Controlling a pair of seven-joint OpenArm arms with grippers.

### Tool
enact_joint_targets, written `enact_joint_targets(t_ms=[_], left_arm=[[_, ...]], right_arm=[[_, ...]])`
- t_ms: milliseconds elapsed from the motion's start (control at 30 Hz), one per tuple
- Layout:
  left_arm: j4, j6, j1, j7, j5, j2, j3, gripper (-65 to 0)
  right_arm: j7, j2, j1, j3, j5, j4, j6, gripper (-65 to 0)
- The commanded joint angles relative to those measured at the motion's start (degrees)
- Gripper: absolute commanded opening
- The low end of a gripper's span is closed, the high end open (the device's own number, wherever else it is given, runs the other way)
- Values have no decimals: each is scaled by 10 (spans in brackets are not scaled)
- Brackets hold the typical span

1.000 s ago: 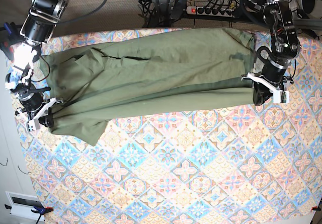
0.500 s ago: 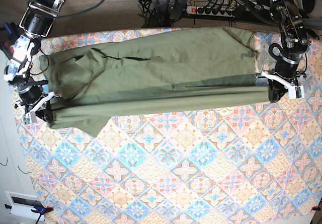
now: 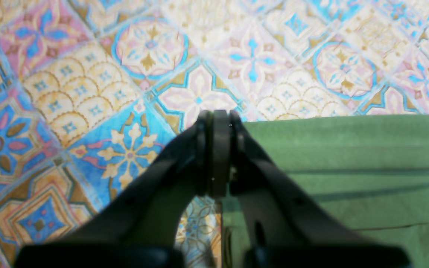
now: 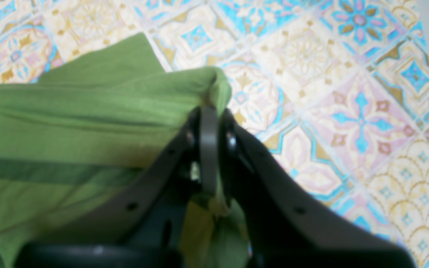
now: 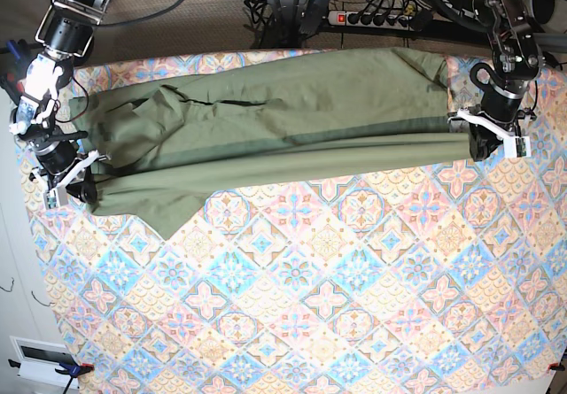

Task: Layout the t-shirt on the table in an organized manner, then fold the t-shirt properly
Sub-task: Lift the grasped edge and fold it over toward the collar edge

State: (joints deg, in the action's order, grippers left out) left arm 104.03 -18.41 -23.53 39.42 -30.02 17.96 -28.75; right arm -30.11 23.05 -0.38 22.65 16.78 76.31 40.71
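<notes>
Next, I release the t-shirt's pinched edge with my left gripper on the flat olive-green cloth just inside the shirt's short end (image 5: 438, 118).
The olive-green t-shirt (image 5: 266, 133) lies stretched wide across the far part of the table (image 5: 328, 297), folded lengthwise with one sleeve hanging toward the near left. My left gripper (image 5: 483, 152) is shut on the shirt's right end; in the left wrist view its fingers (image 3: 218, 149) pinch the cloth edge (image 3: 348, 149) above the table (image 3: 88, 93). My right gripper (image 5: 81, 190) is shut on the shirt's left end; in the right wrist view its fingers (image 4: 209, 149) clamp bunched cloth (image 4: 88, 111) above the table (image 4: 330, 93).
A power strip (image 5: 372, 18) and cables lie on the floor beyond the table's far edge. A white cabinet (image 5: 18, 323) stands at the left. The table's left edge is close to my right gripper.
Both grippers have moved toward the far edge and further apart, pulling the shirt taut and carrying its folded near edge farther back.
</notes>
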Motion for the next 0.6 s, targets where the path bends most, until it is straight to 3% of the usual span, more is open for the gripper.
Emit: enact_joint_targets(t_ms=[0, 567], left_arm=[[11, 4, -6, -18, 0, 10, -6, -650], [33, 4, -64, -12, 2, 11, -5, -650]], right_arm=[[13, 17, 8, 5, 6, 12, -7, -646], [13, 17, -36, 3, 3, 11, -7, -646]])
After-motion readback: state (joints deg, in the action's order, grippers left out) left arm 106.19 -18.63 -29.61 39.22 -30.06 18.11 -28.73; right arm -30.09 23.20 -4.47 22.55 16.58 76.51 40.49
